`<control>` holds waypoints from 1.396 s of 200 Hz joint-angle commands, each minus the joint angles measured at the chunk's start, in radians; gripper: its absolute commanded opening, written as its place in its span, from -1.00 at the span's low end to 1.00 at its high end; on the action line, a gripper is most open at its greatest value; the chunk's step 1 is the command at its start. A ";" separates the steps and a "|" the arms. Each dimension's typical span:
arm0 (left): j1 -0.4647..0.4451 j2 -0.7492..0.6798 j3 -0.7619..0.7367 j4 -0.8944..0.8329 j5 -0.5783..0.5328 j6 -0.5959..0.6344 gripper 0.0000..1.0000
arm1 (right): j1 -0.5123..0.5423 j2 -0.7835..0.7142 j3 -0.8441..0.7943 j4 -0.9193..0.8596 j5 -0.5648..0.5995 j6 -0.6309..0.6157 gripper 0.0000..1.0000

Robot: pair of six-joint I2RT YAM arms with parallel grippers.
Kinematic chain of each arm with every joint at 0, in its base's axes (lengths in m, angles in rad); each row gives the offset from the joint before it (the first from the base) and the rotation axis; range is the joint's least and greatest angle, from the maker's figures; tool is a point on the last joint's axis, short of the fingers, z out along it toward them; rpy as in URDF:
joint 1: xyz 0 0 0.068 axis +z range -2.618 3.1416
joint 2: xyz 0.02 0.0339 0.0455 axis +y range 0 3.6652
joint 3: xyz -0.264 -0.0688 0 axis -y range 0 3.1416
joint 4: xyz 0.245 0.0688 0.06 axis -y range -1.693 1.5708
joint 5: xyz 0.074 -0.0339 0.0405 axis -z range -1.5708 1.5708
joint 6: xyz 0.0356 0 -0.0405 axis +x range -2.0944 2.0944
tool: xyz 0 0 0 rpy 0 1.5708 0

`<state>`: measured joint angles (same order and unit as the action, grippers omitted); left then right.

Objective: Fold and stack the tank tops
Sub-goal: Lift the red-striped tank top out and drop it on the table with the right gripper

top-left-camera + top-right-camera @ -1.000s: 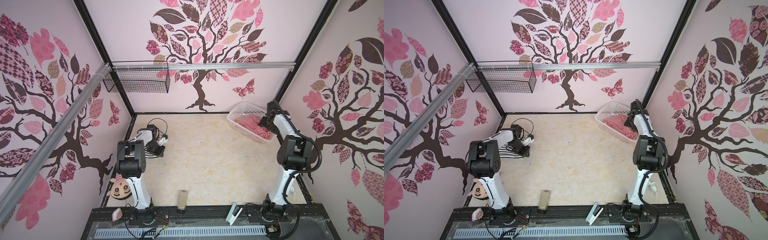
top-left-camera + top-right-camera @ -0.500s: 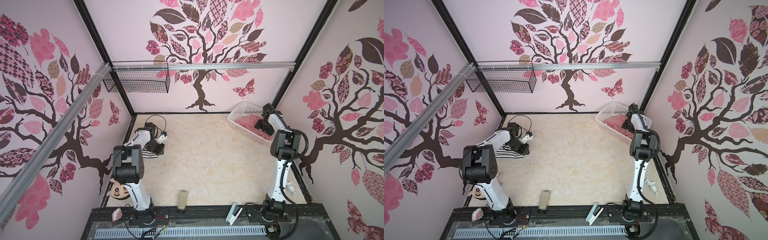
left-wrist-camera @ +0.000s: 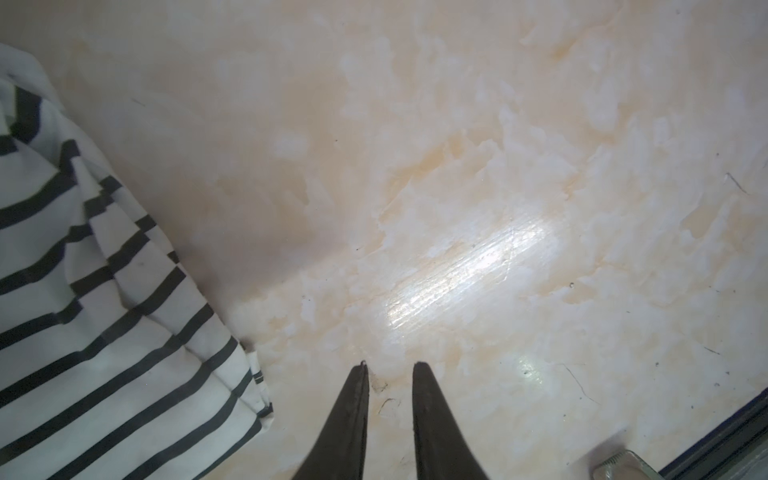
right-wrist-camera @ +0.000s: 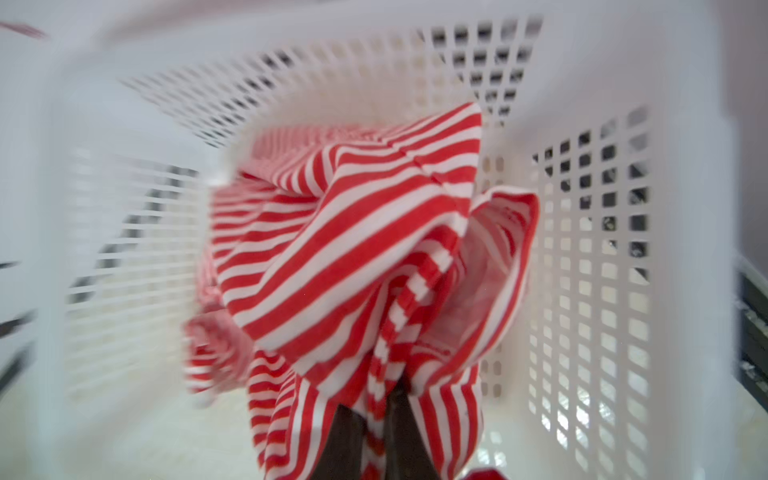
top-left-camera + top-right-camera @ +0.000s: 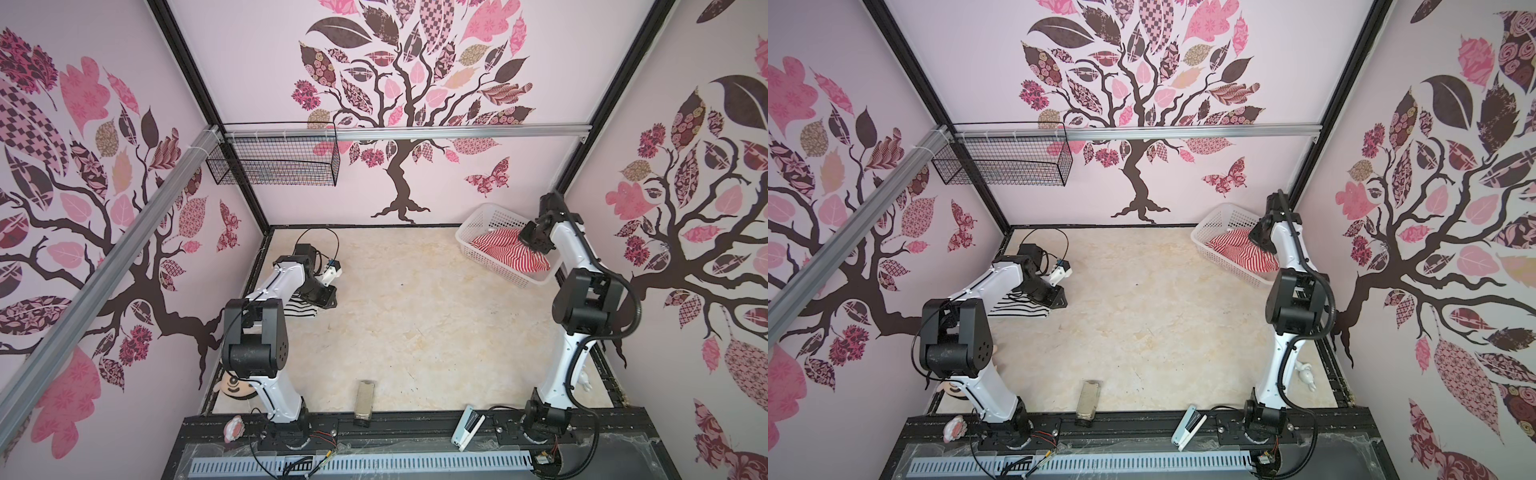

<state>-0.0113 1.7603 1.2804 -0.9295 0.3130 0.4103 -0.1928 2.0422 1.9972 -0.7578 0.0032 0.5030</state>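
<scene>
Next, my right gripper lets go of the red-and-white tank top on the bare middle of the table [image 5: 428,314], in front of the white lattice basket.
The red-and-white tank top [image 5: 509,253] [image 5: 1241,251] lies bunched in the white lattice basket [image 5: 486,216] [image 5: 1223,218] at the back right. My right gripper [image 5: 528,244] [image 4: 376,399] reaches into the basket [image 4: 582,208] and is shut on a fold of that tank top [image 4: 353,249]. The black-and-white tank top [image 5: 300,309] [image 5: 1017,309] [image 3: 104,311] lies folded on the table at the left, partly under my left arm. My left gripper [image 5: 330,302] [image 5: 1060,301] [image 3: 390,365] hovers just beside its edge. Its jaws stand a little apart with nothing between them.
A black wire basket [image 5: 274,160] hangs on the back wall at the left. Along the front edge lie a small rectangular block [image 5: 364,397] and a white stapler-like tool [image 5: 467,426]. A plush toy [image 5: 235,384] sits by the left arm's base.
My right gripper has closed on the red-and-white tank top inside the basket, and the right arm has shifted above it. The left gripper has stayed beside the black-and-white tank top.
</scene>
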 commanded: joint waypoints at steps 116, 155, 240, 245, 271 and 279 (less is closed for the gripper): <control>-0.003 -0.073 -0.006 0.002 0.173 -0.123 -0.52 | 0.542 -0.457 0.133 0.043 -0.186 0.115 -1.00; -0.003 -0.106 -0.028 0.052 0.110 -0.166 -0.51 | 0.586 -0.490 -0.167 0.246 -0.318 0.175 -1.00; -0.165 -0.066 -0.056 0.034 0.078 -0.123 -0.50 | 0.588 -0.705 -1.098 0.390 -0.053 0.183 -0.43; -0.198 -0.060 -0.057 0.040 0.062 -0.123 -0.50 | 0.588 -0.704 -1.119 0.389 -0.055 0.180 -0.37; -0.359 -0.013 -0.018 0.055 0.021 -0.134 -0.50 | 0.588 -0.715 -1.171 0.332 -0.053 0.175 -0.01; -0.398 0.009 -0.002 0.060 0.009 -0.134 -0.50 | 0.588 -0.737 -1.180 0.310 -0.025 0.175 0.03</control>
<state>-0.3130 1.7199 1.2545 -0.8829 0.3698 0.2657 0.3931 1.3743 0.8188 -0.4263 -0.0975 0.6853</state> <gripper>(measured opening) 0.249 0.480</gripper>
